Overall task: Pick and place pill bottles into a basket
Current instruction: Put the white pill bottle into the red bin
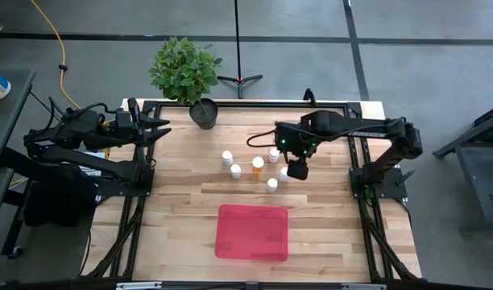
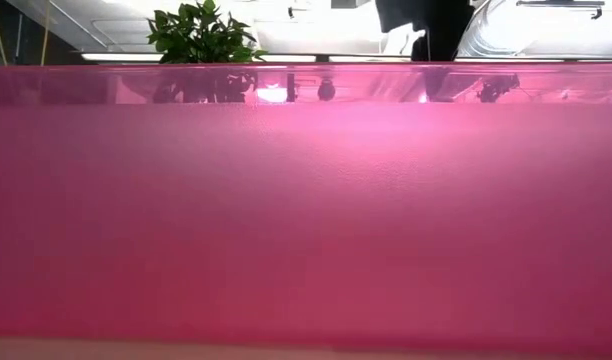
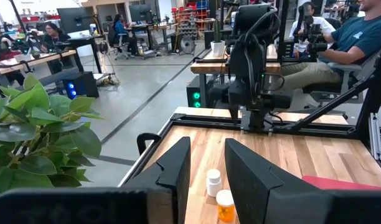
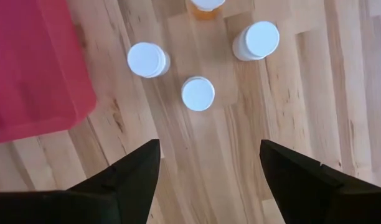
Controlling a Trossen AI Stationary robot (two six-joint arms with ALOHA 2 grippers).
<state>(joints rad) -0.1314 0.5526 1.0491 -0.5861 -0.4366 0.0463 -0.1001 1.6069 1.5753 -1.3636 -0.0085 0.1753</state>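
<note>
The robot's right gripper needs to grasp the white cap (image 1: 284,171) (image 4: 198,93) of the pill bottle that stands closest to its open fingers, at the edge of the cluster.
Six small pill bottles with white caps stand upright in a loose cluster (image 1: 258,167) at the table's middle, five white, one amber. The red basket (image 1: 252,232) lies flat nearer the front edge. My right gripper (image 1: 297,170) hangs open above the cluster's right side, fingers pointing down. In its wrist view (image 4: 209,180) three white caps (image 4: 197,93) and one amber bottle (image 4: 205,6) stand beyond the open fingers, untouched. My left gripper (image 1: 162,129) waits open at the table's far left; two bottles (image 3: 213,182) show through its gap.
A potted plant (image 1: 200,105) stands at the far edge, left of centre. The basket's red wall (image 2: 306,200) fills the low view. Black frame rails run along the table's left and right sides. People sit at desks in the room beyond the table.
</note>
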